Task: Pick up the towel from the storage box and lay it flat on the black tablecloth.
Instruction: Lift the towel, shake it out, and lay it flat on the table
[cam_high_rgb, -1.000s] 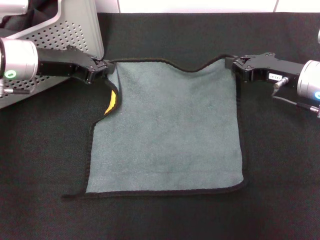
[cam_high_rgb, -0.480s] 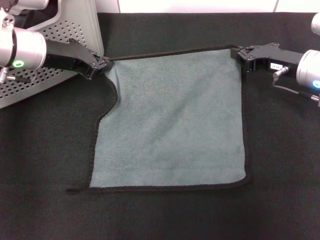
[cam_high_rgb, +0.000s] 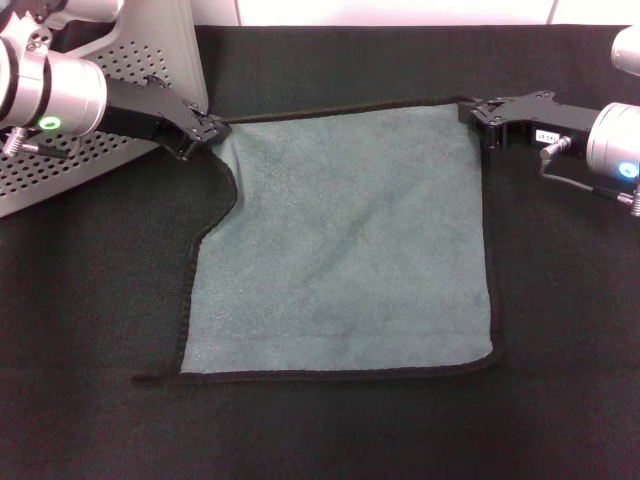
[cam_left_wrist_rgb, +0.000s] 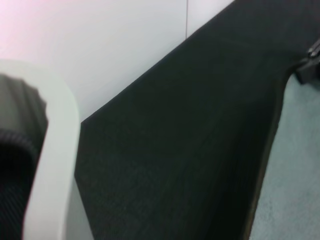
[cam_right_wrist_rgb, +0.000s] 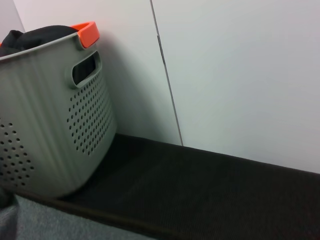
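Observation:
Next, my left gripper lets go of the towel's far corner, which will set it free on the black tablecloth (cam_high_rgb: 218, 150) next to the storage box.
The towel (cam_high_rgb: 350, 245) lies grey-green face up on the black tablecloth (cam_high_rgb: 560, 300), nearly flat. Its far edge runs straight between my two grippers. My left gripper (cam_high_rgb: 208, 131) is shut on the towel's far left corner, right beside the storage box (cam_high_rgb: 150, 45). My right gripper (cam_high_rgb: 478, 115) is shut on the far right corner. The towel's left edge curves inward below the left gripper, and a thin tail of dark edging sticks out at the near left corner. The towel (cam_right_wrist_rgb: 45, 220) and the box (cam_right_wrist_rgb: 50, 120) also show in the right wrist view.
The box holds bunched black fabric (cam_right_wrist_rgb: 30, 34) and has an orange piece (cam_right_wrist_rgb: 86, 29) at its rim. A white wall (cam_right_wrist_rgb: 240, 75) stands right behind the table's far edge. The tablecloth (cam_left_wrist_rgb: 190, 140) stretches wide around the towel (cam_left_wrist_rgb: 295, 175).
My right gripper moved a little to the right and farther back, pulling the sagging far edge straight. The yellow underside folded at the left edge no longer shows.

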